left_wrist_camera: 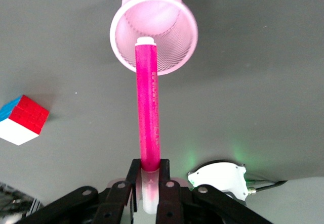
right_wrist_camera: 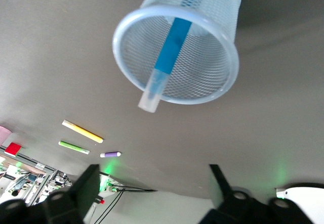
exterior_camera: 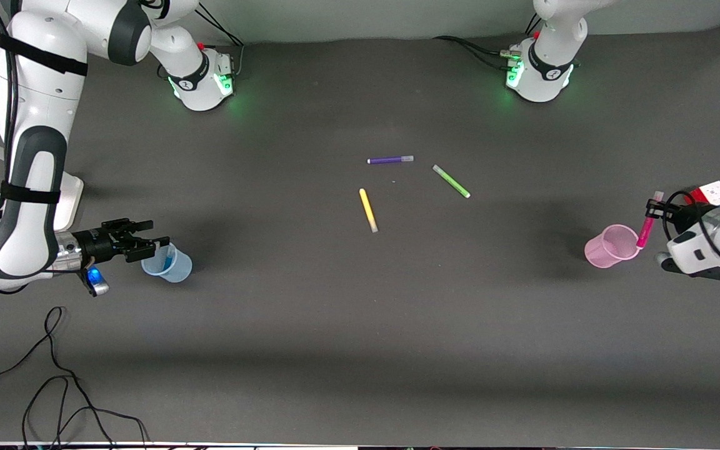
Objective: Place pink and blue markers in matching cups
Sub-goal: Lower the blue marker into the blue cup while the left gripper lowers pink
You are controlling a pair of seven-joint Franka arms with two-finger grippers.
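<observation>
Next, my left gripper releases the pink marker inside the pink cup (exterior_camera: 620,239) (left_wrist_camera: 153,38), so that the marker's pale cap is leaning against the rim of the pink cup. The marker's lower end is now at the cup's mouth.
The blue marker (exterior_camera: 165,257) stands slanted inside the pale blue cup (exterior_camera: 179,272) near the right arm's end of the table. In the right wrist view the marker (right_wrist_camera: 172,47) leans in the cup (right_wrist_camera: 212,1) with its pale cap at the rim. My right gripper (exterior_camera: 154,241) (right_wrist_camera: 152,179) is open and empty, just beside that cup's rim. My left gripper (exterior_camera: 652,205) (left_wrist_camera: 148,166) is shut on the pink marker (exterior_camera: 646,228) (left_wrist_camera: 148,107) at its pale cap. The marker's lower end is at the mouth of the pink cup (exterior_camera: 604,250) (left_wrist_camera: 174,37).
A purple marker (exterior_camera: 390,160), a green marker (exterior_camera: 451,181) and a yellow marker (exterior_camera: 368,210) lie at mid-table. A colour cube (exterior_camera: 713,192) (left_wrist_camera: 23,119) sits by the left gripper. Black cables (exterior_camera: 54,375) lie near the front camera at the right arm's end.
</observation>
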